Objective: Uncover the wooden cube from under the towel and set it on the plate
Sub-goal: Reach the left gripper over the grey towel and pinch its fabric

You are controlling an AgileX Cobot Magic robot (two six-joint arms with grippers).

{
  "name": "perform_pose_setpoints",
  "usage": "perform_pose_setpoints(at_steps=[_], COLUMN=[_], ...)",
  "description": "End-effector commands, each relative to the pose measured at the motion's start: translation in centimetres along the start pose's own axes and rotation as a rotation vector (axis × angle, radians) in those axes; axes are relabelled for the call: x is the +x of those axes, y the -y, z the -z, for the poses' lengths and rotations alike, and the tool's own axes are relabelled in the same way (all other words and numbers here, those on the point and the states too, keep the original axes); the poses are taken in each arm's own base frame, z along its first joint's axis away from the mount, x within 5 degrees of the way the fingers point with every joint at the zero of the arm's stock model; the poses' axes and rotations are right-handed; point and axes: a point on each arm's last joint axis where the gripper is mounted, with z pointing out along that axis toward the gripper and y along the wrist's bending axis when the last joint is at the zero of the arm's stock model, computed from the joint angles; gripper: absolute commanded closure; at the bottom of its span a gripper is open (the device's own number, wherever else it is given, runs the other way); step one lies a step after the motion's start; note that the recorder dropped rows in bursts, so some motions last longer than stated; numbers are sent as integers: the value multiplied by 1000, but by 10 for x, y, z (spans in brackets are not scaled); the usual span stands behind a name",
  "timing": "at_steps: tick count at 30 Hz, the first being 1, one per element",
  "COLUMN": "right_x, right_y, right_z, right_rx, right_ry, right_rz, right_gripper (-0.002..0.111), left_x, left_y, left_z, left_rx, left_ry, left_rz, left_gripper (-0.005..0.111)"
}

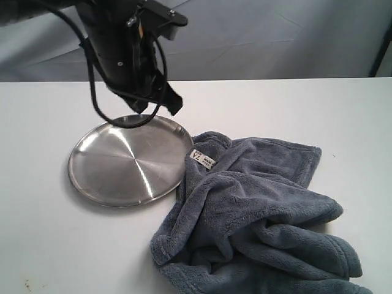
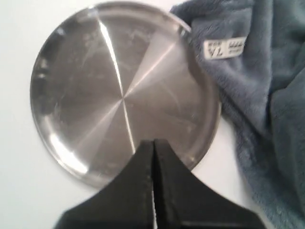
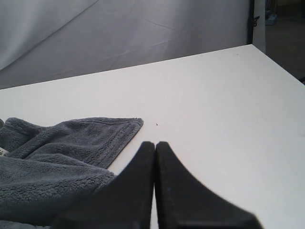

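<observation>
The bunched grey-blue towel has a top fold in the middle point(image 1: 252, 219), and my left gripper needs to go there next and close on it.
The silver plate point(image 1: 122, 162) lies bare on the white table, left of centre; it fills the left wrist view as the plate point(image 2: 95, 86). The grey-blue towel point(image 1: 257, 214) is bunched in a heap to its right, one hem with a white label point(image 1: 201, 159) lapping the plate's rim. The wooden cube is hidden. My left gripper point(image 1: 160, 109) hangs above the plate's far edge, shut and empty, jaws pressed together point(image 2: 154, 143). My right gripper point(image 3: 155, 144) is also shut and empty, raised and held back short of the towel, pointing out over the table point(image 3: 119, 129); it is out of the exterior view.
The white table point(image 1: 318, 110) stretches behind and right of the towel, with its far edge against a grey backdrop point(image 3: 143, 33). A black cable loop point(image 1: 122, 119) hangs from the left arm over the plate's rim.
</observation>
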Motion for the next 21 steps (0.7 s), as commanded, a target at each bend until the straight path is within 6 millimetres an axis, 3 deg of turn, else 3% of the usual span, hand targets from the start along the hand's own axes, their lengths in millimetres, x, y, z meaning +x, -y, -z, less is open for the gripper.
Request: perform_pose_setpoints(at_steps=[1,7,12,14,17,21], right_x=[1,1,1,1,1,1], right_y=[0,0,0,0,0,0], right_z=[0,0,0,0,0,0], right_rx=[6,5,5,5,5,5], right_ry=[3,3,3,3,3,3], right_rz=[0,-3,-3,-3,-3,-3], right_gripper=[108,108,108,108,108,108], left_x=[27,64,102,111,116,108], left_y=[-5,0,24,50,108,162], left_z=[5,14,20,27,36,25], left_rx=[17,80,67,103,170,280], left_ry=[-45,-88,-129,-126,-120,-188], left_rz=[29,57,-40,-73,-190,-216], left_gripper=[107,107,107,107,107,107])
